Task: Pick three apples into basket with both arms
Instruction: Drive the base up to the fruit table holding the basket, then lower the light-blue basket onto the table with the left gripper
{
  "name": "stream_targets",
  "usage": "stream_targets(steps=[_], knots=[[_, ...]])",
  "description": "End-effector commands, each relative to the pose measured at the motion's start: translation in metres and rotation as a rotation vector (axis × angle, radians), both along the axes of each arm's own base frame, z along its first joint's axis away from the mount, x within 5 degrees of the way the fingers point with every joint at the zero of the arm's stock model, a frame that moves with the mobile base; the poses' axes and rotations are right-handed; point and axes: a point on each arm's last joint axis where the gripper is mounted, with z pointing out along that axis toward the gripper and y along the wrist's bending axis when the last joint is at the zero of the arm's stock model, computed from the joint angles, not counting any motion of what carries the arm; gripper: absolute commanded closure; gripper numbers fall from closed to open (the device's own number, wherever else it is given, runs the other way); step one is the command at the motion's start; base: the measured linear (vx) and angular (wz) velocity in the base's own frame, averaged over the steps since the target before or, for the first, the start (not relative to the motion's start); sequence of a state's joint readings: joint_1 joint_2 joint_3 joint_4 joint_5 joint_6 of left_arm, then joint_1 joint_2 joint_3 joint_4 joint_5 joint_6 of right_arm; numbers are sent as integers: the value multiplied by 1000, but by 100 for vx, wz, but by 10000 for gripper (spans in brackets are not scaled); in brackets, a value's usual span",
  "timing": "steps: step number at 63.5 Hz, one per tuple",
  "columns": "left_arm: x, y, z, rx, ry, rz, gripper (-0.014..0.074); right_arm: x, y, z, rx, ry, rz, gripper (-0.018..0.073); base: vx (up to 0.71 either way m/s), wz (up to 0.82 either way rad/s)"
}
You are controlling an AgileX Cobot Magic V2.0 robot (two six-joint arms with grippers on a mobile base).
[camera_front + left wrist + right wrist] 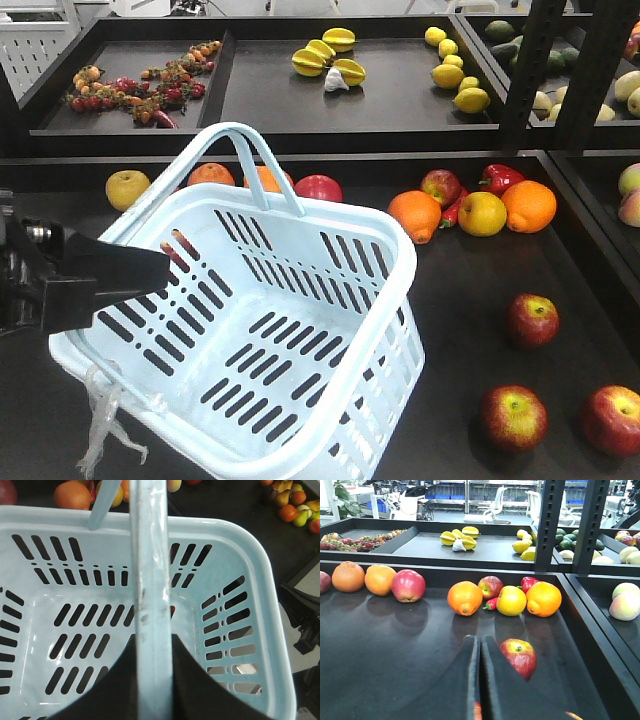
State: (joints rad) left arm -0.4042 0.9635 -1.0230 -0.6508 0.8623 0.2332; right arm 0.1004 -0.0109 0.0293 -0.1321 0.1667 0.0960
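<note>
Next, my left gripper lets go of the pale blue basket on the black shelf (pixel 316 338) between the oranges and the front apples. The basket is now held tilted at the front.
My left gripper (pixel 150 272) is shut on one hoop handle (pixel 150 580) of the pale blue basket (pixel 400 330) and holds it tilted at the front left. In the left wrist view the basket (pixel 225 527) has no fruit in it. Three red apples lie on the black shelf at the front right: one (pixel 533 318) farther back, two (pixel 514 417) (pixel 612 420) near the front edge. My right gripper (pixel 480 639) is out of the front view. Its jaws are shut and empty, held back in front of the apples (pixel 519 657).
Behind the basket lie oranges (pixel 415 214) (pixel 528 205), a yellow fruit (pixel 482 213), another apple (pixel 441 186) and a red pepper (pixel 500 177). A raised back shelf holds starfruit (pixel 328 60) and lemons (pixel 455 70). Black uprights (pixel 530 70) stand at the right.
</note>
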Motion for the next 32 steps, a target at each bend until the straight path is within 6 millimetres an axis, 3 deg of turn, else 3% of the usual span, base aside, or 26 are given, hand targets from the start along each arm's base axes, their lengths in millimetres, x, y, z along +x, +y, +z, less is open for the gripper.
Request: stream_targets(steps=[1,32], knots=[[-2,0,20,-100,-71,31,603,0,0,3,-11,-69,1,561,0,0],[-2,0,20,-100,-71,31,603,0,0,2,-12,-65,1,561,0,0]])
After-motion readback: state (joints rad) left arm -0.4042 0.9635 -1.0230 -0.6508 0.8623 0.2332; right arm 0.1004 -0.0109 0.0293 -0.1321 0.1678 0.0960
